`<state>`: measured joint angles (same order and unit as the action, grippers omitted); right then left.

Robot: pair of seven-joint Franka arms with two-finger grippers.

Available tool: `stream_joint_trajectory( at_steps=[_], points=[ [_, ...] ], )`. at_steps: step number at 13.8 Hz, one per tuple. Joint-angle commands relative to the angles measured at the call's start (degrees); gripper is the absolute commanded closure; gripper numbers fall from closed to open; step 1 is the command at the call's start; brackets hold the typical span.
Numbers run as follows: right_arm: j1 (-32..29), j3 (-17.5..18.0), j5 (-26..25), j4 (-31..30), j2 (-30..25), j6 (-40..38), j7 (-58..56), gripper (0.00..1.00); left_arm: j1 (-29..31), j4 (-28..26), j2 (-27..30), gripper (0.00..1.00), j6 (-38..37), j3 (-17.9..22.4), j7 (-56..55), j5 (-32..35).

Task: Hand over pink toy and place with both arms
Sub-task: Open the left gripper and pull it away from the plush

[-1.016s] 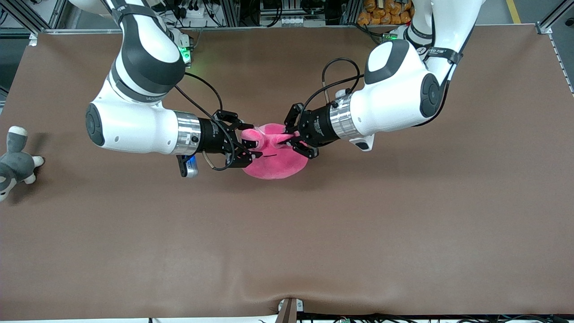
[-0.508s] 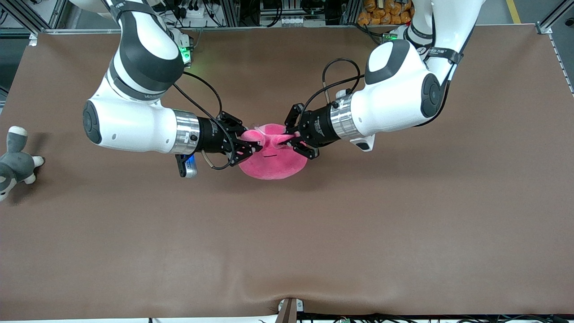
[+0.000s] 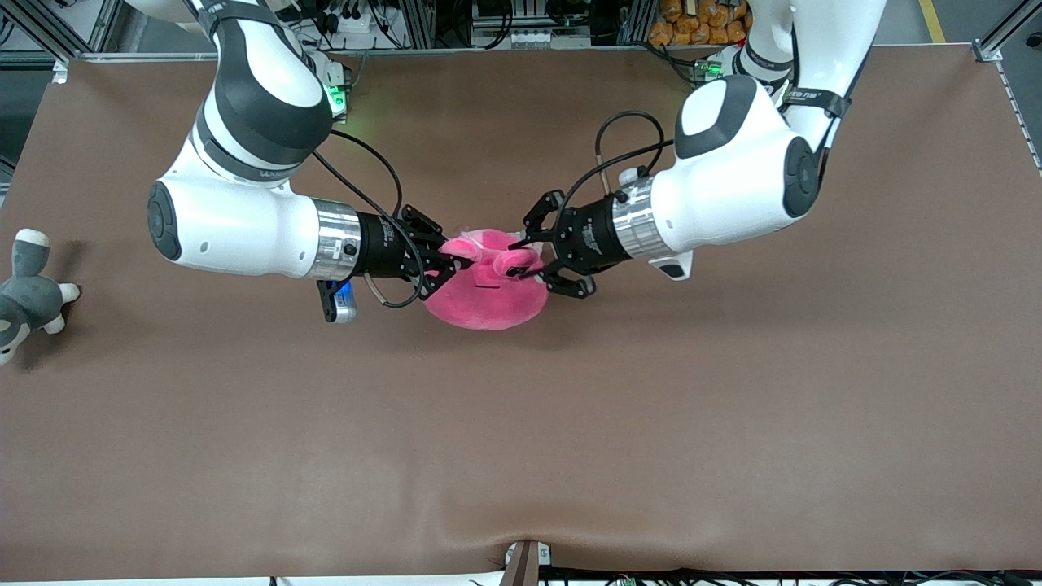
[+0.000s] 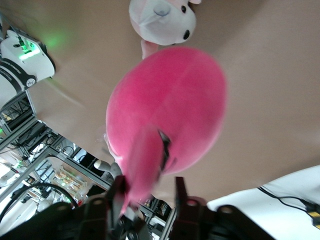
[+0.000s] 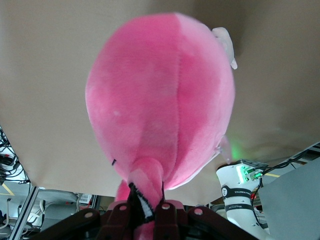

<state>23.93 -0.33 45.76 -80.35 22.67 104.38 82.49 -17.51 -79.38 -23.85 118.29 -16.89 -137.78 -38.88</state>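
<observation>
Next, my right gripper sets the pink toy free on the table (image 3: 258, 318) between the grey-and-white plush animal and the dog plush.
The pink toy (image 3: 488, 303) hangs over the middle of the table between both grippers. My right gripper (image 3: 457, 262) is shut on one bulging eye of the toy and carries it. In the right wrist view (image 5: 147, 202) the jaws pinch that pink bulge, and the toy's body (image 5: 160, 95) hangs below. My left gripper (image 3: 527, 262) is open at the toy's other eye. In the left wrist view (image 4: 149, 197) the fingers (image 4: 180, 192) stand apart, with the pink bulge of the toy (image 4: 170, 100) loose between them, against one finger.
A small pale pink-and-white dog plush (image 4: 162, 20) lies on the table under the pink toy; its edge shows in the right wrist view (image 5: 225, 45). A grey-and-white plush animal (image 3: 28, 285) lies at the right arm's end of the brown table (image 3: 733, 391).
My left gripper has opened off the toy's eye and drawn back a little toward its own base. The toy has shifted slightly toward the right arm, which still grips it.
</observation>
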Motion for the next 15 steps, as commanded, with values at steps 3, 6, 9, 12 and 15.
stream_joint_trajectory(
  at_steps=[3,6,9,12,15],
  points=[
    [-2.8,-0.3,-1.0,0.4,-0.4,-0.5,-1.2,1.00,3.4,0.2,4.9,0.00,-8.0,0.2,3.9,14.6],
    [-6.8,-0.3,-2.8,0.5,-0.4,-3.8,-8.6,1.00,6.6,0.2,6.4,0.00,-10.3,0.3,14.6,20.1],
    [-12.1,-0.3,-3.1,0.0,-0.1,-7.2,-14.0,1.00,10.0,0.2,6.7,0.00,-13.0,0.4,27.0,21.5],
    [-17.9,-0.4,-3.7,-0.8,1.0,-9.2,-19.0,1.00,12.2,0.3,8.0,0.00,-16.6,0.4,38.3,25.1],
    [-22.6,-0.4,-6.7,-1.6,2.2,-14.4,-31.3,1.00,15.3,-0.2,10.1,0.00,-21.0,0.3,54.0,26.9]
  ],
)
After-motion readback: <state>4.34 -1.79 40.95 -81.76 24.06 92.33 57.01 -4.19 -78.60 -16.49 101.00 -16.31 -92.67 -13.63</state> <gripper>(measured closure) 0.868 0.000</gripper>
